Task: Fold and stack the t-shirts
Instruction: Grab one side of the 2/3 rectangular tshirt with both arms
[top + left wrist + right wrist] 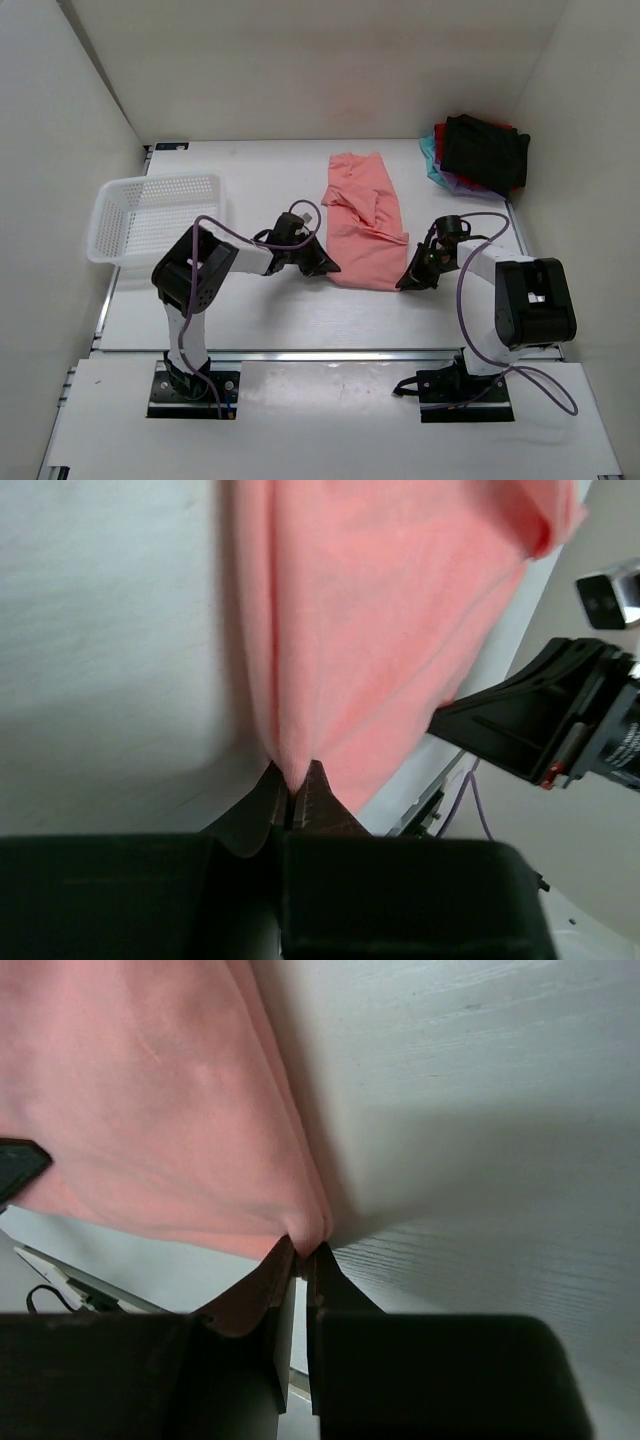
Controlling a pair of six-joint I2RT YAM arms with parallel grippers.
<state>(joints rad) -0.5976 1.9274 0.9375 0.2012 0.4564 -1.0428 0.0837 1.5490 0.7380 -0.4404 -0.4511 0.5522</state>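
Observation:
I will release the hem, now at the t-shirt's near corner, on the far half of the salmon-pink t-shirt point(365, 206) from my right gripper, folding the cloth over itself.
A wrinkled salmon-pink t-shirt point(362, 218) lies lengthwise in the middle of the table. My left gripper point(330, 268) pinches its near left corner, and the left wrist view shows the jaws shut on a fold of the pink cloth point(370, 620). My right gripper point(406, 283) is at the near right corner, its jaws likewise shut on the hem of the pink t-shirt point(160, 1110). Folded t-shirts sit stacked in the far right corner, a black one point(486, 150) on top with red, teal and purple edges showing beneath.
A white mesh basket point(152, 215) stands at the left of the table, just behind the left arm. White walls enclose the table on three sides. The right arm's body point(560, 715) shows beyond the shirt in the left wrist view.

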